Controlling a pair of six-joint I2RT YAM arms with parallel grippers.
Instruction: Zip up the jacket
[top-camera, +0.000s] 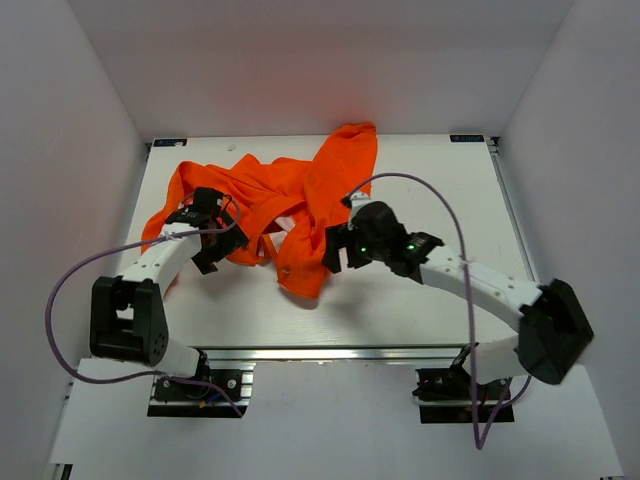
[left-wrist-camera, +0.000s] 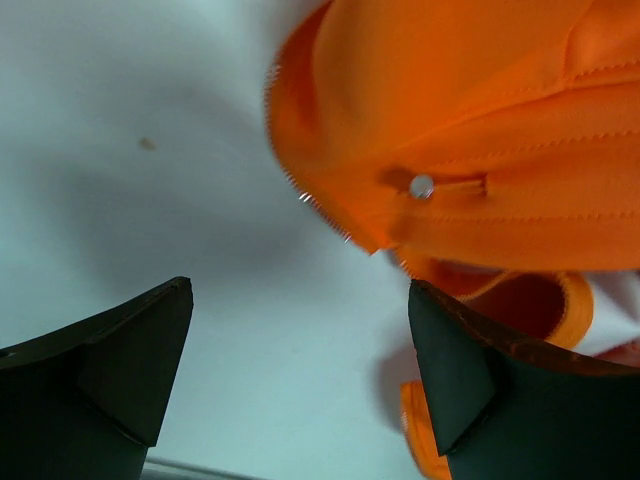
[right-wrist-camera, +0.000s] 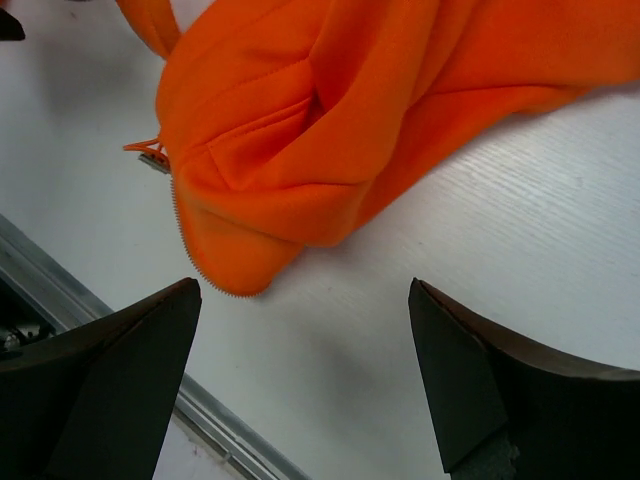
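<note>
The orange jacket's zipper-toothed corner (top-camera: 243, 252) (left-wrist-camera: 392, 222) beside the small snap is next for my left gripper, which should go there and close on it.
The orange jacket (top-camera: 300, 190) lies crumpled and unzipped across the back middle of the white table (top-camera: 400, 310). My left gripper (top-camera: 205, 208) hovers over its left part, open. In the left wrist view the gripper (left-wrist-camera: 300, 288) has bare table between its fingers, with a zipper-toothed edge (left-wrist-camera: 320, 205) and a small snap (left-wrist-camera: 421, 185) just ahead. My right gripper (top-camera: 335, 250) sits at the right side of the jacket's near flap, open. In the right wrist view the gripper (right-wrist-camera: 302, 290) is empty, and the flap corner with zipper teeth (right-wrist-camera: 215, 280) lies just in front of it.
The table's near edge is a metal rail (right-wrist-camera: 120, 345) close to the right gripper. White walls (top-camera: 90, 120) enclose the table on the left, back and right. Purple cables (top-camera: 445, 200) loop above both arms.
</note>
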